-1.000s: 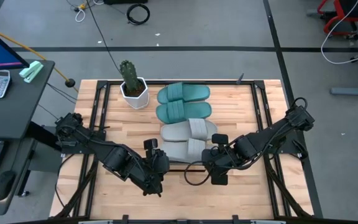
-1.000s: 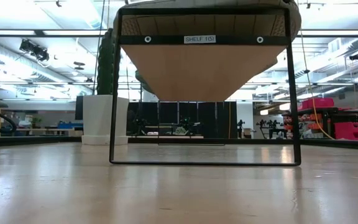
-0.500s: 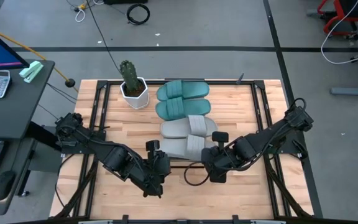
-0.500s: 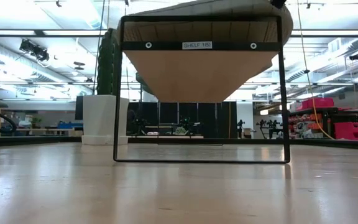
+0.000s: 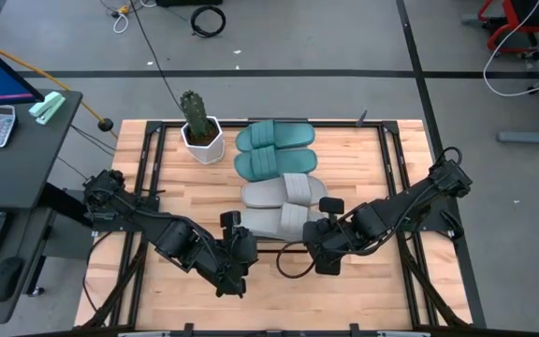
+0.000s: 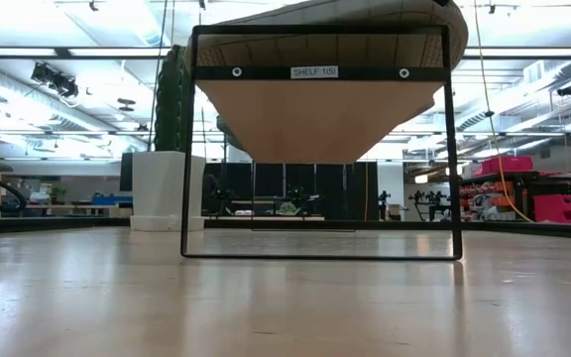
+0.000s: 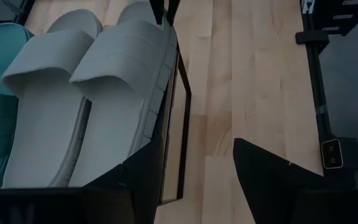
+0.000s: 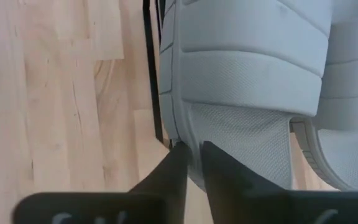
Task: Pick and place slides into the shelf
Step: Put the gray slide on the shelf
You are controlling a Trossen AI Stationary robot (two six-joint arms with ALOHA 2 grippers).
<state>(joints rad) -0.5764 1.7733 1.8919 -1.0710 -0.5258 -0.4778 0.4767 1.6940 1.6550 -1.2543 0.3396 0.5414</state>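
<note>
The robot's right gripper pinches the nearest grey slide only by the slide's sole edge near the toe, so it should open, then press on the ribbed strap (image 8: 248, 79) with closed fingers to settle the slide.
Four slides lie side by side across the shelf (image 6: 315, 109), a raised wood board on a thin black frame. Two teal slides (image 5: 276, 153) sit toward the far end, with one grey slide (image 5: 284, 193) just nearer. The nearest grey slide (image 5: 279, 223) rests on the shelf's near end. My right gripper (image 5: 320, 226) is at that slide's right end and is shut on its edge. My left gripper (image 5: 240, 241) hangs open by the shelf's near left corner. One of its fingers (image 7: 138, 183) stands in front of the frame and the other over bare table. My right gripper pinches the nearest grey slide's sole rim (image 8: 182, 134) between its two fingers (image 8: 173, 168), beside the ribbed strap. The fingers come slanting from the table's right and near side. The slide lies flat on the shelf board. Whether my left gripper touches the frame, I cannot tell.
A potted cactus (image 5: 197, 122) stands on the table left of the shelf's far end. Black rails (image 5: 148, 178) run along the table's left and right sides. Bare plank top (image 5: 382, 178) lies right of the shelf and along the near edge.
In the low view the shelf's near end frame has slid a little toward the far edge and then stopped. The nearest grey slide has gone with it. My right gripper has kept its hold and moved slightly toward the shelf.
</note>
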